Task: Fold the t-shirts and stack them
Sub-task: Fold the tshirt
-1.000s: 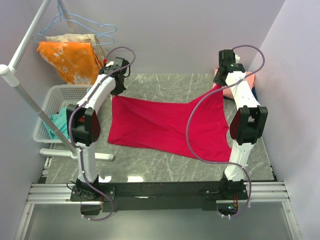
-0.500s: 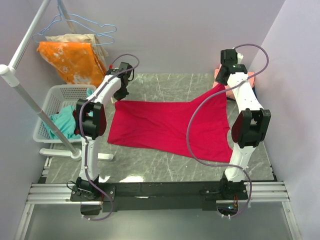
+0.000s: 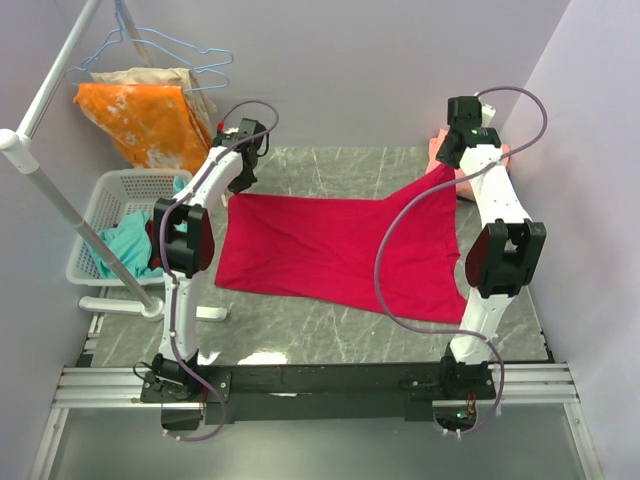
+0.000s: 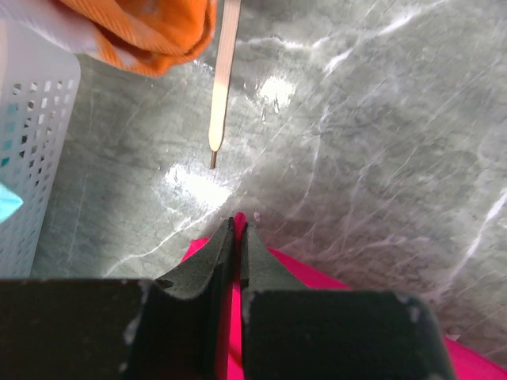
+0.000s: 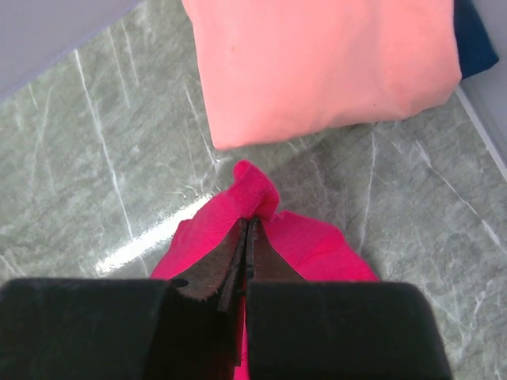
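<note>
Next, I let go of the crimson-red t-shirt's far corner with my left gripper midway [image 3: 229, 244] along the shirt's own edge that faces the white basket.
The crimson-red t-shirt [image 3: 340, 250] lies spread across the middle of the table, its far edge stretched between the two arms. My left gripper [image 3: 233, 190] is shut on the shirt's far left corner; in the left wrist view red cloth [image 4: 317, 273] runs between the closed fingertips of that gripper [image 4: 238, 226]. My right gripper [image 3: 441, 168] is shut on the far right corner and lifts it slightly, a red fold [image 5: 257, 190] poking out past its tips [image 5: 247, 224]. Just beyond lies a folded salmon-pink t-shirt [image 5: 317, 63] on a dark blue one [image 5: 475, 39].
A white basket [image 3: 110, 195] holding teal cloth [image 3: 120, 245] stands at the left. Above it an orange white-blotched cloth [image 3: 145, 120] hangs on a hanger from the white rack pole [image 3: 60, 190]. A thin beige strip [image 4: 222, 79] hangs near the left gripper. Walls close in behind and right.
My left gripper has moved down a little and my right gripper up a little, with their corners still held. The red shirt's far edge is now straighter and tauter.
</note>
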Controlling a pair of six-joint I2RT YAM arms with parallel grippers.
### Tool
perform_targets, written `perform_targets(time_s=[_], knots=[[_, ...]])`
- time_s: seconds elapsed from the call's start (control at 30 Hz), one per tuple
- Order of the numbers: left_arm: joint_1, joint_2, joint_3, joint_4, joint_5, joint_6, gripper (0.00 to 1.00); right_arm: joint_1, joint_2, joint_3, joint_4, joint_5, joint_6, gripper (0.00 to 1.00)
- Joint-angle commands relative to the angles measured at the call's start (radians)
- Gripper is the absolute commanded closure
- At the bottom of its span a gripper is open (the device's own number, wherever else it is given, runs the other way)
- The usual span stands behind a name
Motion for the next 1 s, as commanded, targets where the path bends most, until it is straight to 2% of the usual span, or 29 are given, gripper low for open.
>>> perform_targets(time_s=[0.0,0.4,0.57,0.97], knots=[[-0.001,0.009,0.042,-0.002,-0.047,-0.009,0.99,-0.038,-0.113,-0.005,0.044,0.032,0.024,1.0],[-0.001,0.016,0.056,0.04,-0.027,0.017,0.97,-0.045,-0.151,-0.043,0.041,-0.031,0.026,1.0],[-0.001,0.016,0.048,0.043,-0.045,0.016,0.98,-0.045,-0.176,-0.132,0.055,-0.075,0.03,1.0],[-0.001,-0.043,-0.022,0.058,-0.059,-0.006,0.98,-0.044,-0.262,-0.266,0.058,-0.066,0.035,1.0]])
